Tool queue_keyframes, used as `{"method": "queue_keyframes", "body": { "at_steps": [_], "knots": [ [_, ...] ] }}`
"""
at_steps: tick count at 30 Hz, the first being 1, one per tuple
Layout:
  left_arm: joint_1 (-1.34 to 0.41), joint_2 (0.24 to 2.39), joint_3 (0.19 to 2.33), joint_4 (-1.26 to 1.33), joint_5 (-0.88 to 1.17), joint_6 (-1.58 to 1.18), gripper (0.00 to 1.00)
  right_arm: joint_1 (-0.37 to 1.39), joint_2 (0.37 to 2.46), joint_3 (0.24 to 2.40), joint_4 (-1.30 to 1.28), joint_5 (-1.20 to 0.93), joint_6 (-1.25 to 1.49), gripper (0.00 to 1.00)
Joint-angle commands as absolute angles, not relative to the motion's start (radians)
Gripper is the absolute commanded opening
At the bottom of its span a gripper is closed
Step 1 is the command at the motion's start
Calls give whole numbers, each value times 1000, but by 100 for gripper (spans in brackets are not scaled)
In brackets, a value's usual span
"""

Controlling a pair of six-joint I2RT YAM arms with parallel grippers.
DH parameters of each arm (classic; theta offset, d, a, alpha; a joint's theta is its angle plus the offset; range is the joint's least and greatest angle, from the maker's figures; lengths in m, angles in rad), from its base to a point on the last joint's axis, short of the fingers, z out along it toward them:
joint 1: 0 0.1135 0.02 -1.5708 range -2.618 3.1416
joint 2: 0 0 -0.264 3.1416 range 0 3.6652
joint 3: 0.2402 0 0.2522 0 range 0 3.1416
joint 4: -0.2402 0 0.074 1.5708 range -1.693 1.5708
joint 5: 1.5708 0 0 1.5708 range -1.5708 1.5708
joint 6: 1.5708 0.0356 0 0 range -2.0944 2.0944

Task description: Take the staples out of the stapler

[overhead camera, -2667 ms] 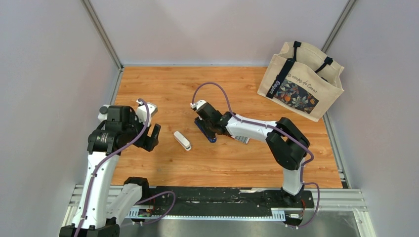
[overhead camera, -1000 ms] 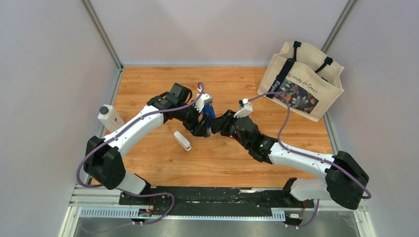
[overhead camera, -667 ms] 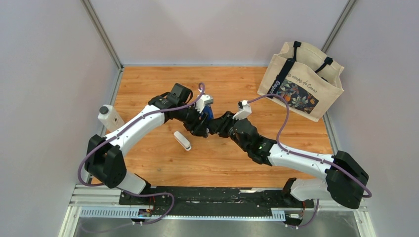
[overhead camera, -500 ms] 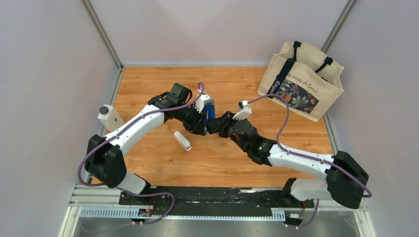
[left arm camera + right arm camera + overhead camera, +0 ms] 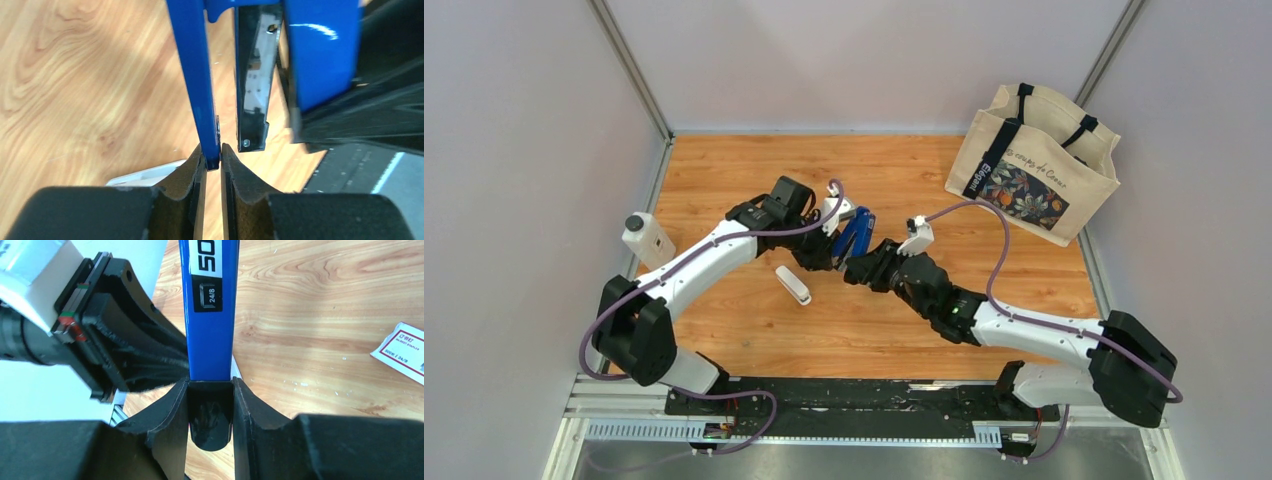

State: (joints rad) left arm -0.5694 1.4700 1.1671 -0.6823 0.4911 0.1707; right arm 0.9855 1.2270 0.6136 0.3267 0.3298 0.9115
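Observation:
The blue stapler will go down from my right gripper on the wood point(image 5: 828, 240) beyond the small white stapler, beneath my left gripper.
The blue stapler point(image 5: 855, 232) hangs tilted above the table between both arms. In the left wrist view it stands hinged apart: a thin blue cover point(image 5: 193, 75), a black magazine rail point(image 5: 253, 80) and the blue body point(image 5: 320, 50). My left gripper point(image 5: 212, 156) is shut on the cover's lower edge, and shows in the top view point(image 5: 834, 243) too. My right gripper point(image 5: 210, 386) is shut on the stapler's black end, the blue body point(image 5: 209, 315) rising from the fingers. It meets the stapler from the lower right point(image 5: 858, 266). I cannot make out the staples.
A small white rounded stapler point(image 5: 793, 285) lies on the wood just left of the grippers. A pink-and-white box point(image 5: 403, 353) lies flat to the right in the right wrist view. A canvas tote bag point(image 5: 1034, 165) stands back right; a small white bottle point(image 5: 646, 238) sits at the left wall.
My left gripper has closed from wide open onto the stapler's blue cover. The stapler has been lifted off the table and tilted, and my left gripper has moved right to meet it.

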Motion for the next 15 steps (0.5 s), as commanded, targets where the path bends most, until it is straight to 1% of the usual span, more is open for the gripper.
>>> {"method": "queue_keyframes", "body": {
  "at_steps": [1,5,10,15],
  "knots": [
    [-563,1411,1106,-591,341,287,11,988,1146,606,420,336,911,0],
    [-563,1393,1051,-510,281,340,10,991,1129,589,374,322,899,0],
    [-565,1397,1019,-471,218,393,9,989,1123,563,364,293,888,0],
    [-600,1394,1002,-403,89,509,9,1002,1121,554,316,175,792,0]
  ]
}}
